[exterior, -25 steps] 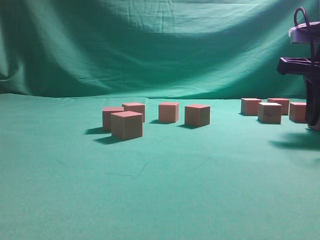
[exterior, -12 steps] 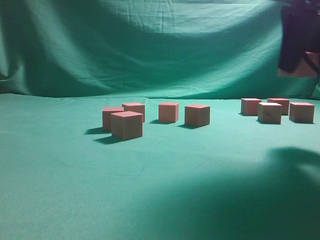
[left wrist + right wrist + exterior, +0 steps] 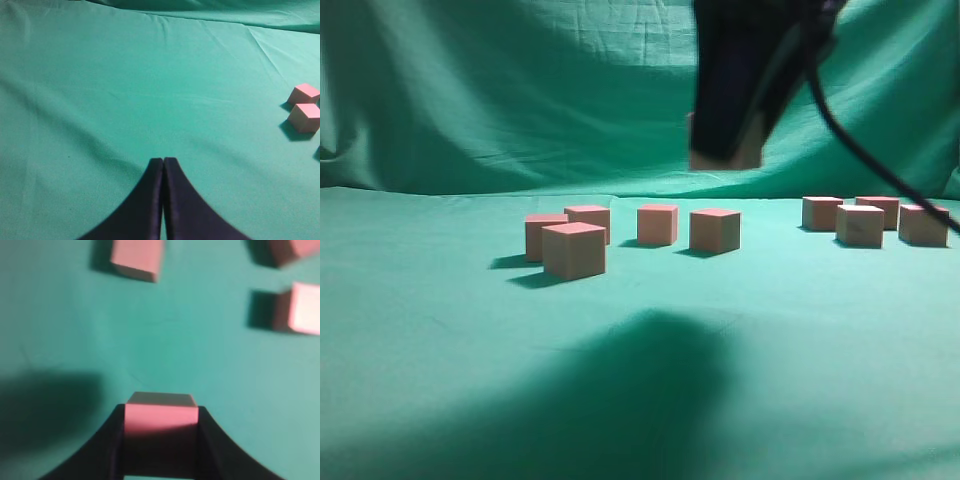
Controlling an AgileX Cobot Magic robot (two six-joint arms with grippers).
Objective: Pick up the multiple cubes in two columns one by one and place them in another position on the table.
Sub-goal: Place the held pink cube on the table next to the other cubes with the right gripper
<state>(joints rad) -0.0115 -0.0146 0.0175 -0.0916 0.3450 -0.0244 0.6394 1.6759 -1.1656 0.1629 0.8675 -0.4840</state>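
Note:
Next, the right gripper releases its cube on the green cloth [image 3: 632, 265], beside the nearest pink cube.
My right gripper [image 3: 725, 150] hangs high above the table's middle, shut on a pink cube [image 3: 748, 153], which fills the space between its fingers in the right wrist view [image 3: 161, 420]. Below it, several pink-topped cubes stand in a loose group left of centre, the nearest [image 3: 573, 249] in front and another [image 3: 715, 230] almost under the held cube. Several more cubes [image 3: 860, 225] stand at the right. My left gripper [image 3: 163, 161] is shut and empty over bare cloth; two cubes [image 3: 304, 117] show at the right edge of the left wrist view.
Green cloth [image 3: 640, 400] covers the table and hangs as a backdrop. The right arm casts a large shadow [image 3: 650, 390] on the cloth in front. In the right wrist view, three cubes [image 3: 136, 257] lie below the gripper.
My right gripper has lifted a cube from the right group and carried it up and left to above the table's middle. Its shadow has moved left with it.

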